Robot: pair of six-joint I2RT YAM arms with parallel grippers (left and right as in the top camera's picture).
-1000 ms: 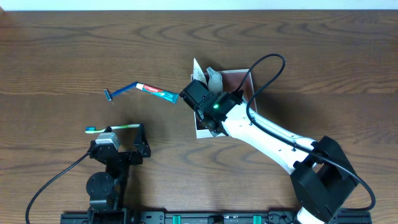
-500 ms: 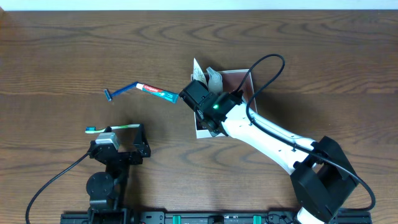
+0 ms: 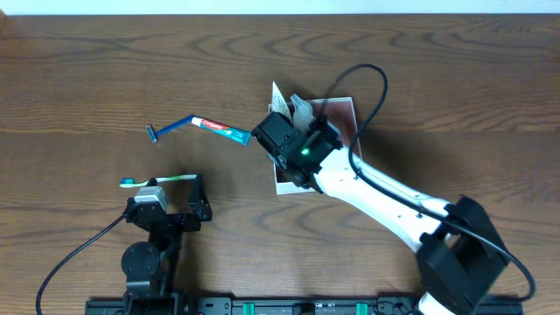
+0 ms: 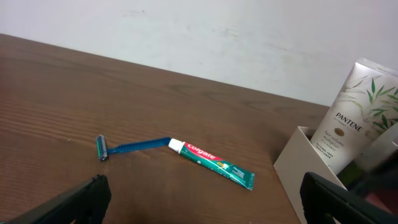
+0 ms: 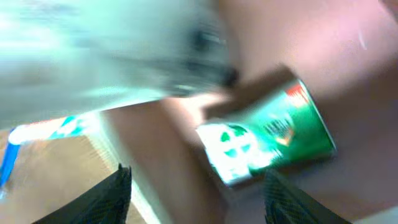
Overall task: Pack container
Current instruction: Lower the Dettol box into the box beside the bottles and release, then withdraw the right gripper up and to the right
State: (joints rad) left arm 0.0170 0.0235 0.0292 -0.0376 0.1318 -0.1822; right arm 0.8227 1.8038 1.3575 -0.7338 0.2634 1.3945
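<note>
My left gripper is due next at the middle of the handle (image 3: 171,179) of the green toothbrush. I will move it there and then close it on that spot.
The container (image 3: 342,110), white-walled with a pink inside, stands right of centre and is mostly covered by my right arm. A pale Pantene tube (image 3: 301,109) leans in its left corner. In the blurred right wrist view a green soap carton (image 5: 267,134) lies on the pink floor (image 5: 348,56), just ahead of my right gripper (image 5: 202,205). That gripper is open and empty inside the container (image 3: 302,149). A toothpaste tube (image 3: 219,129) and a blue razor (image 3: 171,129) lie on the table left of the container. My left gripper (image 3: 166,188) is open beside a green toothbrush (image 3: 157,180).
In the left wrist view the razor (image 4: 127,147) and toothpaste (image 4: 214,163) lie ahead, with the container's white wall (image 4: 298,165) and the Pantene tube (image 4: 354,112) to the right. A black cable (image 3: 372,74) loops above the right arm. The table is dark wood.
My right wrist has turned a little over the container and its cable has swung left. The left arm and the loose items have not moved.
</note>
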